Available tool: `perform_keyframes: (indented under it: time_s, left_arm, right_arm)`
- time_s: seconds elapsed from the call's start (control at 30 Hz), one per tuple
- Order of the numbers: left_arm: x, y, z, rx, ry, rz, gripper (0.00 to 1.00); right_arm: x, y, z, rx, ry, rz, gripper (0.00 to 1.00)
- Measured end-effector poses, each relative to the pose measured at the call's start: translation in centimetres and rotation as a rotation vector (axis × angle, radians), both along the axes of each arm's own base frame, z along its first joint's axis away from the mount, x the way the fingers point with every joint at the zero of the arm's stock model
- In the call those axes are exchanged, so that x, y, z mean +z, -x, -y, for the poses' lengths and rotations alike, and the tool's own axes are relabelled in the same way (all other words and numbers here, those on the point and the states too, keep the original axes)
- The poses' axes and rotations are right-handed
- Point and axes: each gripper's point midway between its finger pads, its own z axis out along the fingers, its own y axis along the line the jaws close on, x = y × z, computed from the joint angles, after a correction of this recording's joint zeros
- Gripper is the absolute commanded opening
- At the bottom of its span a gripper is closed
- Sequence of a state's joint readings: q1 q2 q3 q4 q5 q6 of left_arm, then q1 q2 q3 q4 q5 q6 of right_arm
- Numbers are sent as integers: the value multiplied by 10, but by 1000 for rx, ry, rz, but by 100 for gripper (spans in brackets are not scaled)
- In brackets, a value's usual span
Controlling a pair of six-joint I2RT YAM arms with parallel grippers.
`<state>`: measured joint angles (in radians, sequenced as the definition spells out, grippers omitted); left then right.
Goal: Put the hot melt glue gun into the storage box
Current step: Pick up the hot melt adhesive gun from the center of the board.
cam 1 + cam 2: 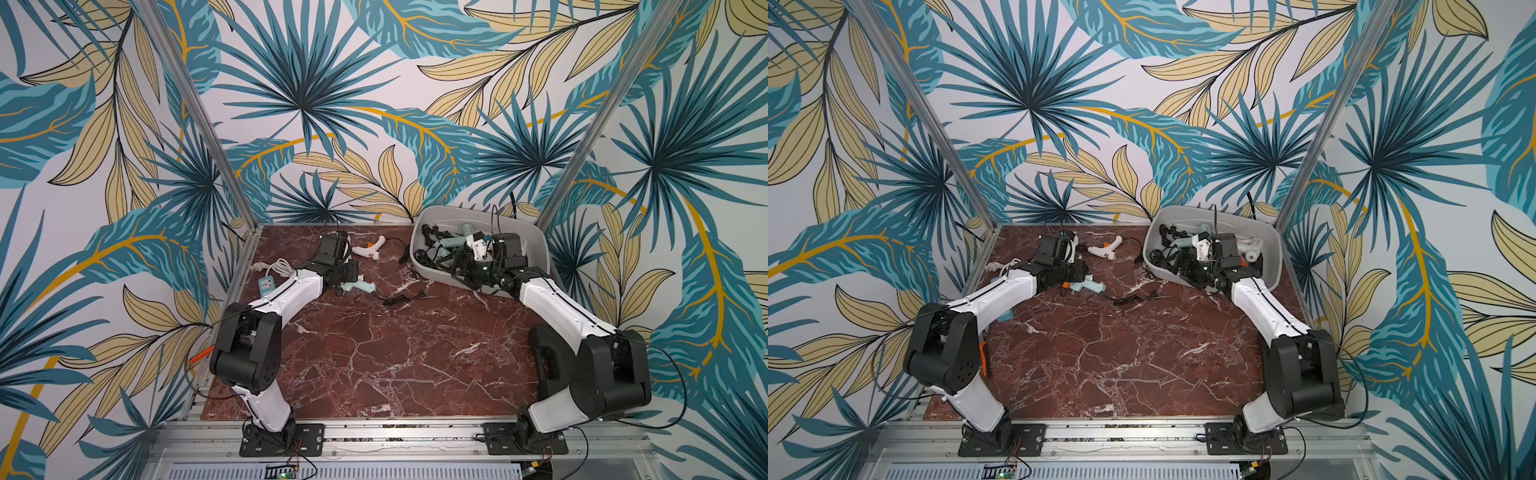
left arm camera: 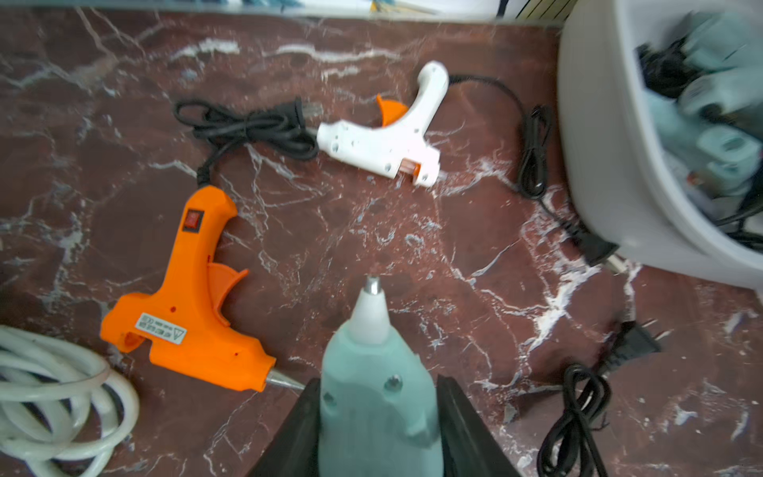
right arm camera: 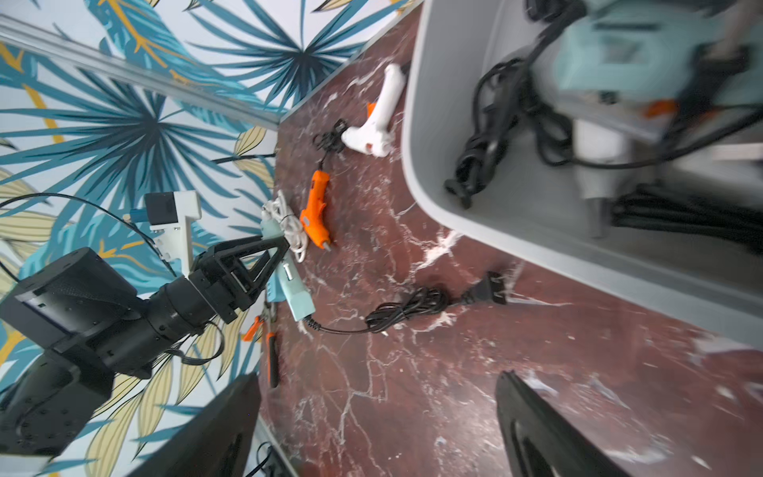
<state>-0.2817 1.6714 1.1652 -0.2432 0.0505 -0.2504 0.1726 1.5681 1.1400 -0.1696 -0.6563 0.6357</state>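
Observation:
The robot's right gripper will next grab the lower handle (image 1: 367, 286) (image 3: 298, 300) of the light teal hot melt glue gun, near where its black cord comes out.
A light teal hot melt glue gun (image 2: 373, 396) sits between the fingers of my left gripper (image 2: 377, 386), which is shut on its body, nozzle pointing away. In both top views this glue gun (image 1: 360, 286) (image 1: 1090, 286) is low over the marble at the left-centre; I cannot tell whether it touches. Its black cord (image 1: 399, 298) trails on the table. The grey storage box (image 1: 436, 274) (image 1: 1225, 212) stands at the back right with several glue guns (image 1: 453, 242) and cords inside. My right gripper (image 3: 380, 382) hangs open and empty near the box's near wall (image 3: 433, 124).
A white glue gun (image 1: 370, 248) (image 2: 384, 140) lies at the back centre. An orange glue gun (image 2: 186, 305) (image 3: 316, 206) lies beside my left gripper. A coiled white cable (image 1: 278, 266) (image 2: 53, 396) lies at the left edge. Black plugs and cords (image 2: 578, 413) lie between the teal gun and the box.

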Motion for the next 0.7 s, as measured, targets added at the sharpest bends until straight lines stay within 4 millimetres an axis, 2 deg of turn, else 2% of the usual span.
perform_keyframes:
  time_s: [0.17,0.33,0.53,0.7]
  left_arm:
    - [22,8,-1,-34,62,139,0]
    - [49,13,7,-100,149,305,0]
    - [73,21,17,-205,281,473,0]
    - [108,26,29,-314,380,620,0]
  right_arm:
    - [12,-6,-45,109,-116,-4,93]
    - [27,-9,-88,214,-213,8,92]
    - [24,-6,-127,307,-322,-41,88]
    - [19,0,-151,370,-382,-96,83]
